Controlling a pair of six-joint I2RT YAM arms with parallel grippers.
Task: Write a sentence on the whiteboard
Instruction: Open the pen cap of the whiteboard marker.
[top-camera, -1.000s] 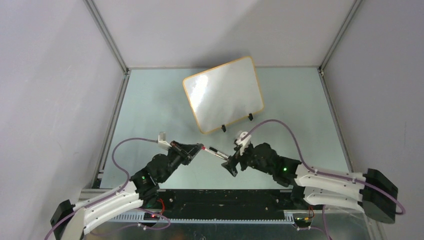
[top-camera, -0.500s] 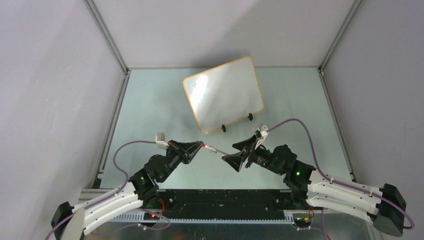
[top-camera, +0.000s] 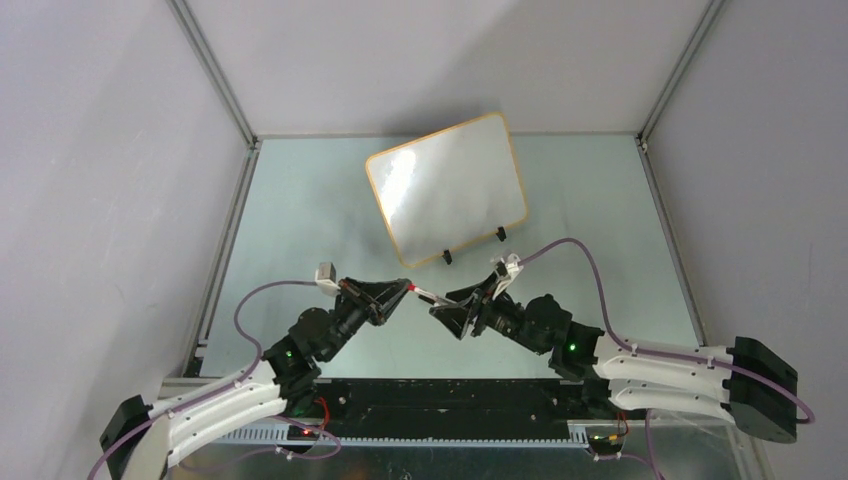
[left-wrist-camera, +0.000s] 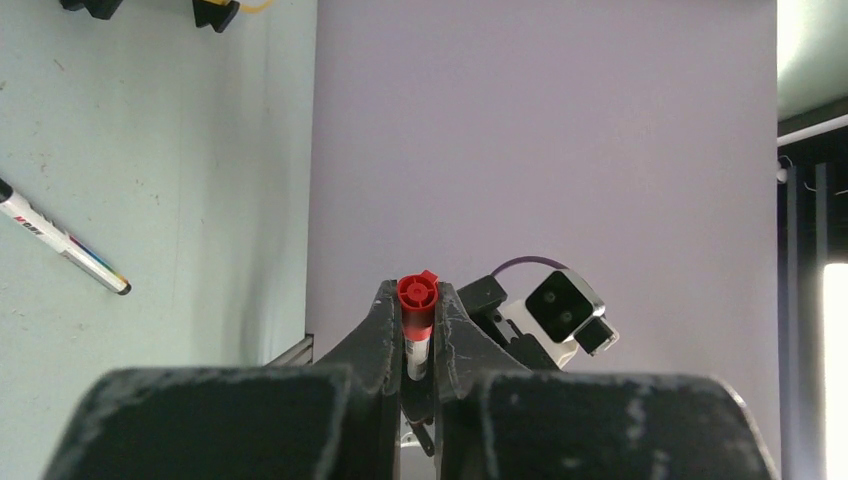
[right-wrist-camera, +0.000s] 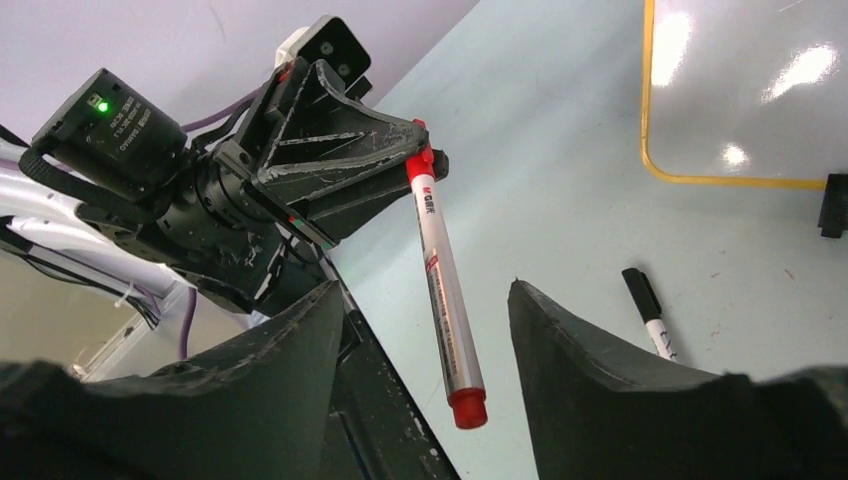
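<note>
The red marker's cap, now held above the table, will be let go by my left gripper on the table (top-camera: 373, 291) near the lowest corner of the whiteboard, next to the black marker.
The whiteboard (top-camera: 447, 190) stands tilted on two black clip feet at mid-table; its corner and orange rim (right-wrist-camera: 700, 180) show in the right wrist view. No sentence is in view on it, only glare. My left gripper (top-camera: 406, 290) (left-wrist-camera: 417, 290) is shut on the capped end of a red marker (left-wrist-camera: 417, 300), which sticks out to the right above the table. The marker's barrel (right-wrist-camera: 445, 290) hangs between the fingers of my right gripper (top-camera: 447, 320) (right-wrist-camera: 425, 290), which stands open with a gap on each side.
A black marker (right-wrist-camera: 648, 310) (left-wrist-camera: 62, 238) lies on the pale green table (top-camera: 300, 220) between the arms and the board. Grey walls close in the left, right and back sides. A board foot (right-wrist-camera: 833, 205) stands at the right edge.
My right gripper has swung left and forward until its fingers straddle the marker's free end, and they have narrowed. The left gripper has kept its hold, shifting only slightly.
</note>
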